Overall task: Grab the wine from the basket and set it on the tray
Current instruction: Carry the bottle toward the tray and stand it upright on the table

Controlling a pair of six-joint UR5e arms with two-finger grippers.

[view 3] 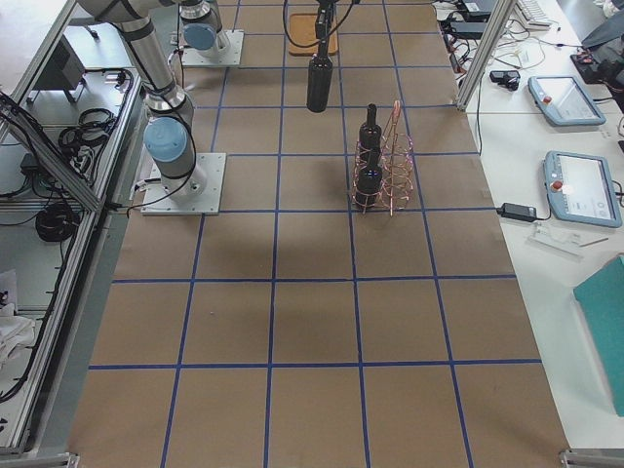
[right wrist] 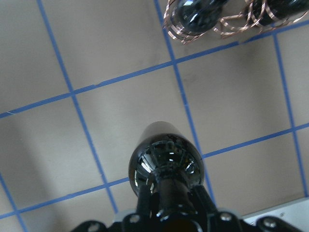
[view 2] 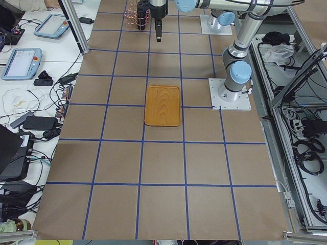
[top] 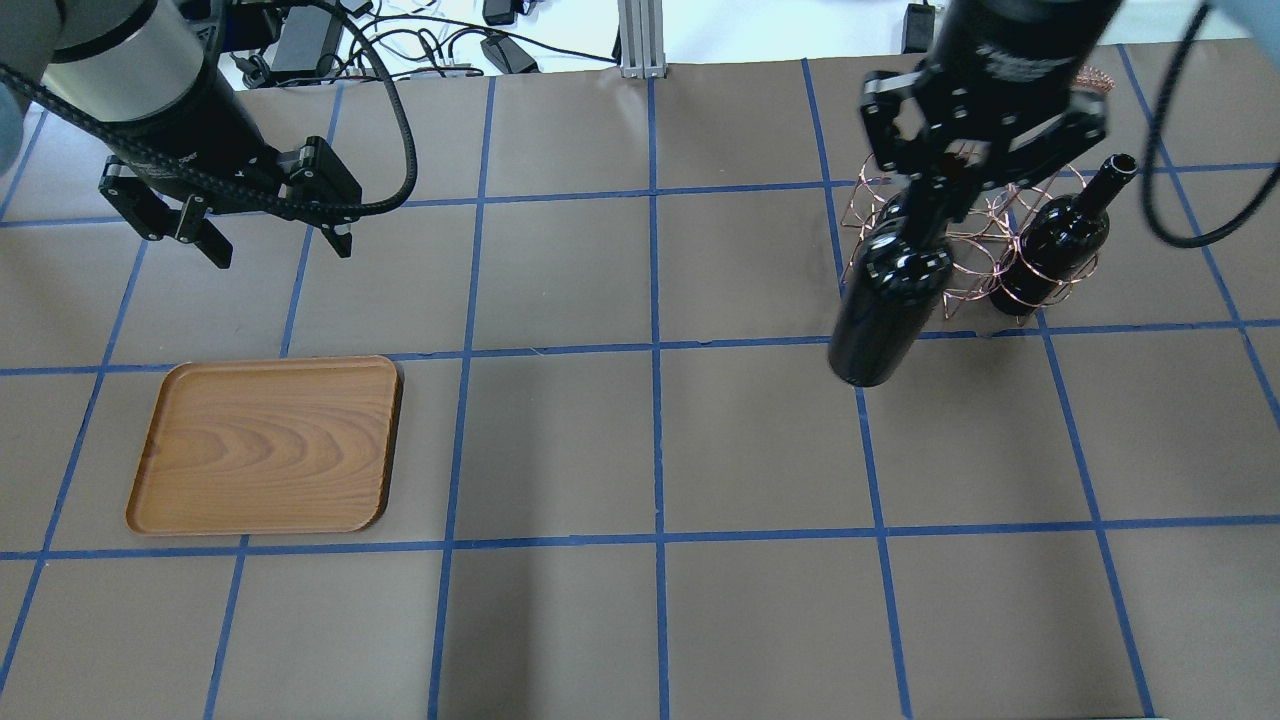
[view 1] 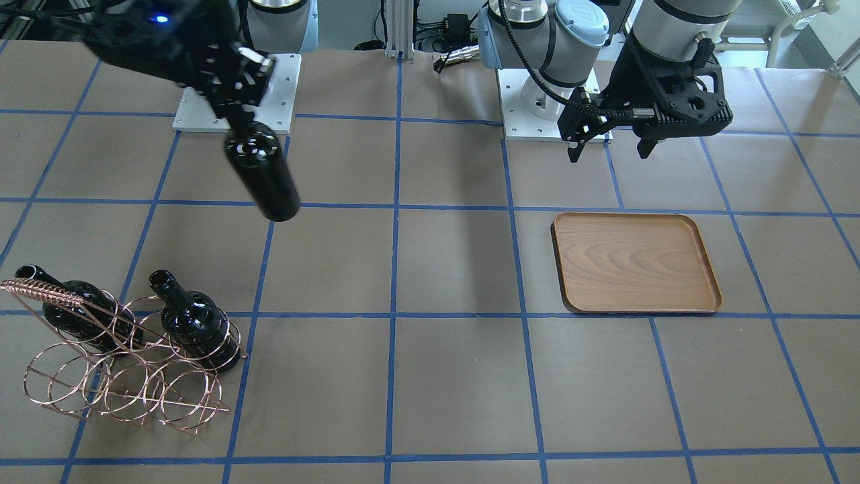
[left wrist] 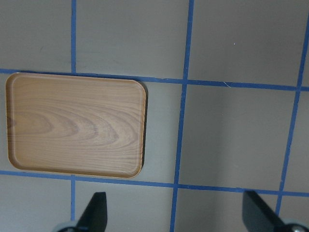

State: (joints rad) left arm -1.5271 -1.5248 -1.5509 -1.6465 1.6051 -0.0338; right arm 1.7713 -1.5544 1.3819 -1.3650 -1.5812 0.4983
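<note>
I need to use my right gripper to set the black wine bottle, now hanging above the table, free in the taped square (view 1: 447, 286) (right wrist: 44, 127) that lies beside the tray, towards the basket.
My right gripper (view 1: 243, 111) is shut on the neck of a black wine bottle (view 1: 263, 176), which hangs base-down in the air above the table, clear of the copper wire basket (view 1: 121, 376). The bottle also shows in the overhead view (top: 888, 310) and the right wrist view (right wrist: 166, 157). Two more black bottles (view 1: 75, 310) (view 1: 198, 328) lie in the basket's rings. The brown wooden tray (view 1: 635, 262) (top: 265, 445) lies bare across the table. My left gripper (view 1: 610, 144) (top: 275, 245) is open and empty, high behind the tray (left wrist: 75, 125).
Brown paper with blue tape grid lines covers the table. The two arm base plates (view 1: 235, 94) (view 1: 551, 107) stand at the robot's edge. Cables lie beyond the table's far edge (top: 400, 40). The basket (top: 985, 250) stands at the far right in the overhead view.
</note>
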